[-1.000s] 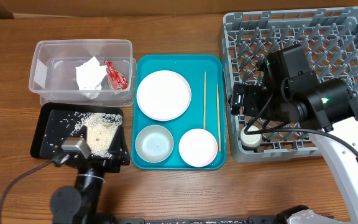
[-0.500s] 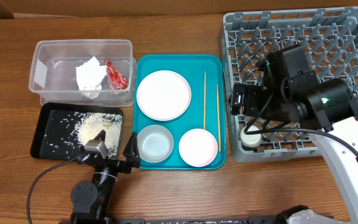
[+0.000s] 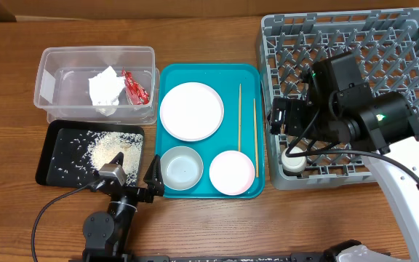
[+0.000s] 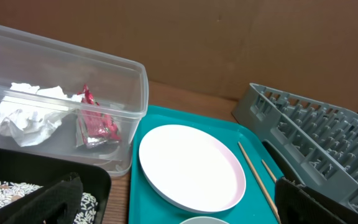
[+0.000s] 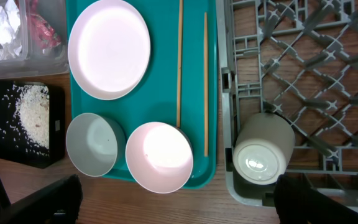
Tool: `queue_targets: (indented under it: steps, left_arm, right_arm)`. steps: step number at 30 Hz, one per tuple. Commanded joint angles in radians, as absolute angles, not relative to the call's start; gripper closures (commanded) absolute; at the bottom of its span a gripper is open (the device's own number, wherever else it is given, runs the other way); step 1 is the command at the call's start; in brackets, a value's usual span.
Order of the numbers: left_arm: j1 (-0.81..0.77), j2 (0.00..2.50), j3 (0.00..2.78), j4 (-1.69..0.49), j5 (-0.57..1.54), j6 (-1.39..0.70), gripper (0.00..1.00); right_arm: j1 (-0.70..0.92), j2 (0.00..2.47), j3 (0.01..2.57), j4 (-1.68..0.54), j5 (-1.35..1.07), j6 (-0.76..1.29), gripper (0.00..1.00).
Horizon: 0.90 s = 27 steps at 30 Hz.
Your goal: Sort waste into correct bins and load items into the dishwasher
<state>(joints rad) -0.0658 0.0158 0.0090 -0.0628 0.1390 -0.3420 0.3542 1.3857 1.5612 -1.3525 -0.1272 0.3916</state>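
The pink bowl's rim (image 3: pixel 252 182) (image 5: pixel 190 171) has a side facing the grey rack. My right gripper needs to go there next and close on it.
The clear tub (image 3: pixel 49 73) holds the white napkin (image 3: pixel 105 89) and the red wrapper (image 3: pixel 134 87). Rice (image 3: pixel 111 149) lies in the black tray (image 3: pixel 46 149). On the teal tray (image 3: pixel 217 145) are the white plate (image 3: pixel 190 110), grey bowl (image 3: pixel 180 167), pink bowl (image 3: pixel 232 172) and two chopsticks (image 3: pixel 239 116). A white cup (image 3: pixel 294 161) sits upside down in the front left corner of the grey rack (image 3: pixel 340 18). My left gripper (image 3: pixel 137 169) is open and empty at the black tray's front right corner. My right gripper (image 3: pixel 282 118) hangs open and empty over the rack's left edge.
The teal tray lies between the two bins on the left and the rack on the right. Bare wooden table (image 3: pixel 217 225) runs along the front. A brown wall (image 4: pixel 229 43) stands behind the table.
My left gripper has come down at the black tray's front right corner, and has stayed there for the last half second. The right arm has not moved.
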Motion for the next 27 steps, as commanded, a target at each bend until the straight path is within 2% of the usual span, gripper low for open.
queue_targets:
  steps: [1, 6, 9, 11, 15, 20, 27]
  left_arm:
    - [-0.075, 0.006, 0.005, -0.063, 0.147, -0.352, 0.0]
    - [-0.075, 0.006, 0.005, -0.063, 0.147, -0.352, 0.0]
    - [-0.075, 0.006, 0.005, -0.063, 0.147, -0.352, 0.0]
    - [-0.075, 0.006, 0.005, -0.063, 0.147, -0.352, 0.0]
    - [-0.075, 0.006, 0.005, -0.063, 0.147, -0.352, 0.0]
    - [-0.075, 0.006, 0.005, -0.063, 0.147, -0.352, 0.0]
    - [-0.075, 0.006, 0.005, -0.063, 0.147, -0.352, 0.0]
  right_arm:
    - [0.358, 1.388, 1.565, -1.305, -0.147, 0.4, 0.0]
    - [0.389, 1.396, 1.561, -1.293, -0.326, 0.4, 0.09]
    - [0.465, 1.399, 1.53, -1.319, -0.281, 0.4, 0.14]
    - [0.545, 1.399, 1.472, -1.317, -0.217, 0.401, 0.2]
    - [0.676, 1.399, 1.311, -1.276, -0.036, 0.505, 0.21]
    - [0.712, 1.401, 1.105, -1.101, 0.003, 0.513, 0.2]
    - [0.712, 1.425, 0.902, -0.827, 0.007, 0.442, 0.33]
